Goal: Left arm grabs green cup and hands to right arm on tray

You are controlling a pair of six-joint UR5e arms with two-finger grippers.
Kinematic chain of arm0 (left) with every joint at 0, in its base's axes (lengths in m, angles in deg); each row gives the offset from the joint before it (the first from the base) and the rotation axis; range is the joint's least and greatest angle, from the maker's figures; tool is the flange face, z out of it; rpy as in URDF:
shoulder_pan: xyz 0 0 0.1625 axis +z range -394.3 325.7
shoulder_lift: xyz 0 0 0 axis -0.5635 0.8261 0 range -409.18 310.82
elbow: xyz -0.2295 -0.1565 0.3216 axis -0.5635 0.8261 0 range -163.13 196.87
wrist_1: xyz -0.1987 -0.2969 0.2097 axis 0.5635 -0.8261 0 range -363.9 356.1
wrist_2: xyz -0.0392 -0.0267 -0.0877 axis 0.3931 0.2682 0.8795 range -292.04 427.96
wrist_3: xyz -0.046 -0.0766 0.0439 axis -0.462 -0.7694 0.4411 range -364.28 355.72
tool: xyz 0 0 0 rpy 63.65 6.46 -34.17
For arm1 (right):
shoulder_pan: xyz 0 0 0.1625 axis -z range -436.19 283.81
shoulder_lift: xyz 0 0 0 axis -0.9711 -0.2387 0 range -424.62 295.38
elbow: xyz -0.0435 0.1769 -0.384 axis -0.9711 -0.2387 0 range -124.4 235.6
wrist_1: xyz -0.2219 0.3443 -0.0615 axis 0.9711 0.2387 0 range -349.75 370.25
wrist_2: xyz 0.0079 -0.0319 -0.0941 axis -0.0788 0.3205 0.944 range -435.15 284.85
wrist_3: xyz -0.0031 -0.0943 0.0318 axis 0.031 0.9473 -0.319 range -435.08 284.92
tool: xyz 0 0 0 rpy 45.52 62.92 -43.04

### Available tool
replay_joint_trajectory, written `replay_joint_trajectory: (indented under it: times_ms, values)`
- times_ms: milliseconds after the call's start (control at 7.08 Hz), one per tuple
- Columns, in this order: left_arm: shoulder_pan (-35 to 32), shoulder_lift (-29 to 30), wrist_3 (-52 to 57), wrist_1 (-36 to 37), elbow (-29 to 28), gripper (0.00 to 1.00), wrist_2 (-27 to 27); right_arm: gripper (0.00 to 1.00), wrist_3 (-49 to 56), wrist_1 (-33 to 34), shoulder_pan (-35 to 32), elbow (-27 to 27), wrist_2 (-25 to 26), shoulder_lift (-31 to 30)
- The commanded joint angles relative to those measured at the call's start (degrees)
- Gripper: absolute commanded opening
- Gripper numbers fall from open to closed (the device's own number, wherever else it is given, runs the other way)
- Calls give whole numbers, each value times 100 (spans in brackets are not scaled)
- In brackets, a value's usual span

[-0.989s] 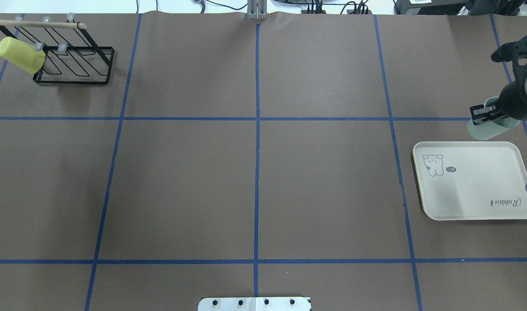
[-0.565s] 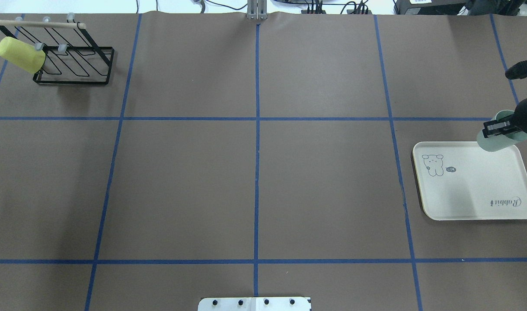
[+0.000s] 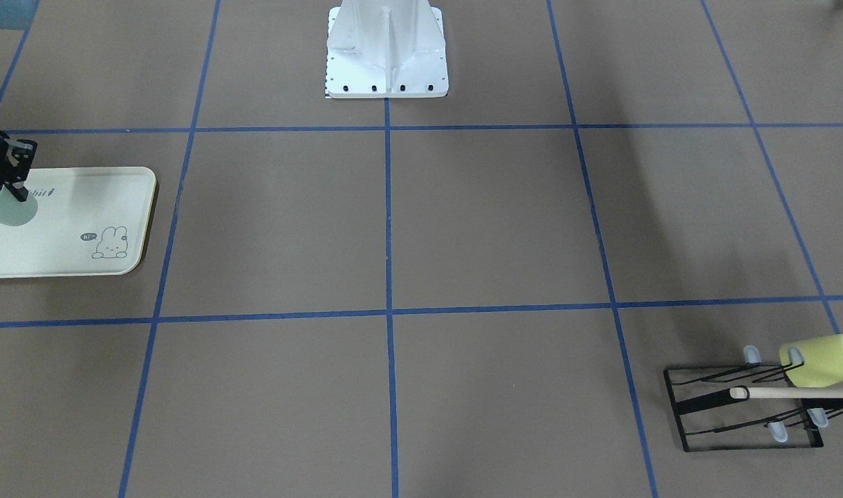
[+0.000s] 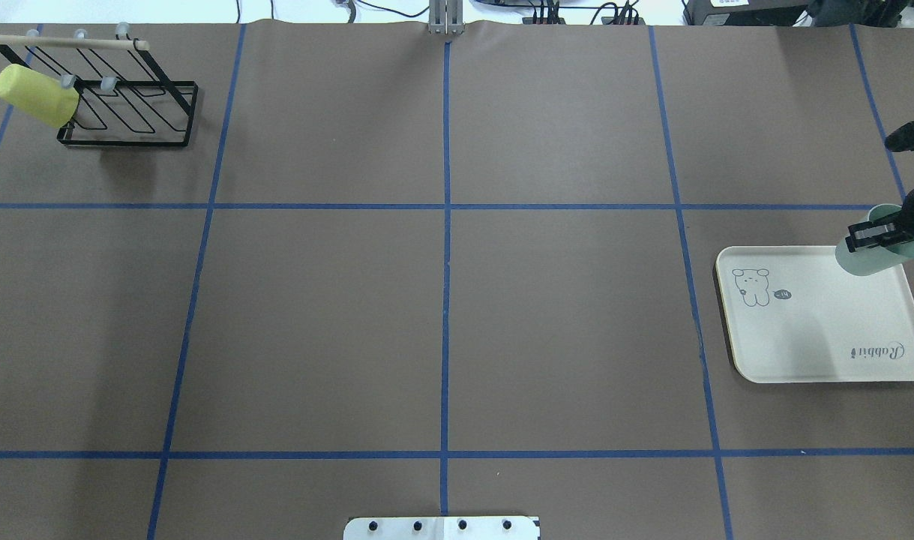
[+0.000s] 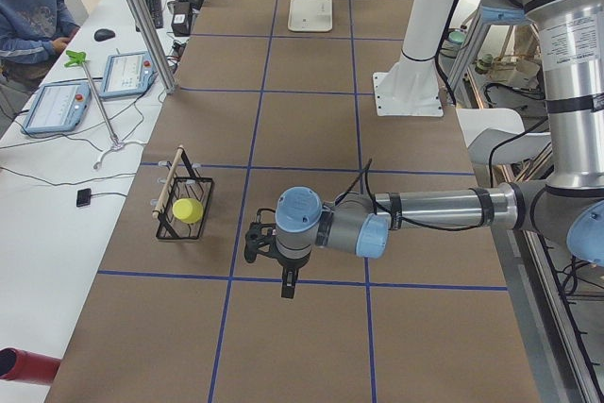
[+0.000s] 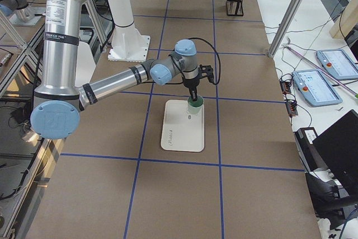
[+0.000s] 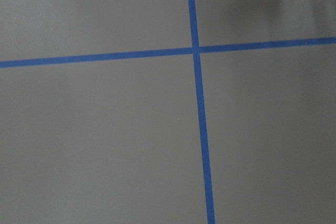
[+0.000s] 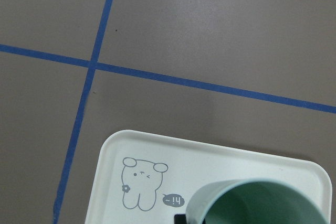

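Note:
Next, my right gripper sets the green cup down and lets go of it on the cream tray (image 3: 57, 223) next to the bunny drawing's speech bubble.
The pale mint-green cup (image 4: 867, 259) is upright in my right gripper (image 4: 873, 234), which is shut on its rim. It hangs over the far right corner of the cream tray (image 4: 809, 330). I cannot tell if the cup touches the tray. The front-facing view shows the cup (image 3: 7, 209), gripper (image 3: 12, 166) and tray (image 3: 68, 235) at the left edge. In the right wrist view the cup's rim (image 8: 252, 195) is over the tray (image 8: 157, 156). The left gripper (image 5: 286, 290) shows only in the exterior left view, well above bare table; I cannot tell if it is open or shut.
A black wire rack (image 4: 130, 112) with a wooden bar stands at the far left corner, a yellow-green cup (image 4: 35, 95) hanging on it. The robot's white base plate (image 4: 442, 528) is at the near middle edge. Blue tape lines grid the brown table.
My right gripper has carried the green cup to the right and toward the robot, from beyond the tray's far edge to over its far right corner.

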Motion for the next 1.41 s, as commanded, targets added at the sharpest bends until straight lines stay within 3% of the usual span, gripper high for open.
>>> replay_joint_trajectory:
  times_ms: [0,282,565,847,989,1271]
  values:
    - [-18,-21,561,548,89,100,-1,0,-83,-979,16,-279,4,-439]
    - [-27,-65,562,540,89,100,8,0,-249,-1819,94,-798,83,-634]
    - [-27,-47,562,531,89,100,8,0,-1257,-1865,917,-817,870,-443]
    - [-18,-3,562,540,81,100,-1,0,-1350,-1874,1105,-861,892,-397]
    - [-18,-3,562,540,81,100,-1,13,-1350,-1874,1123,-913,900,-397]
    - [-18,-12,554,531,81,100,-1,75,-1332,-1918,1141,-975,900,-397]
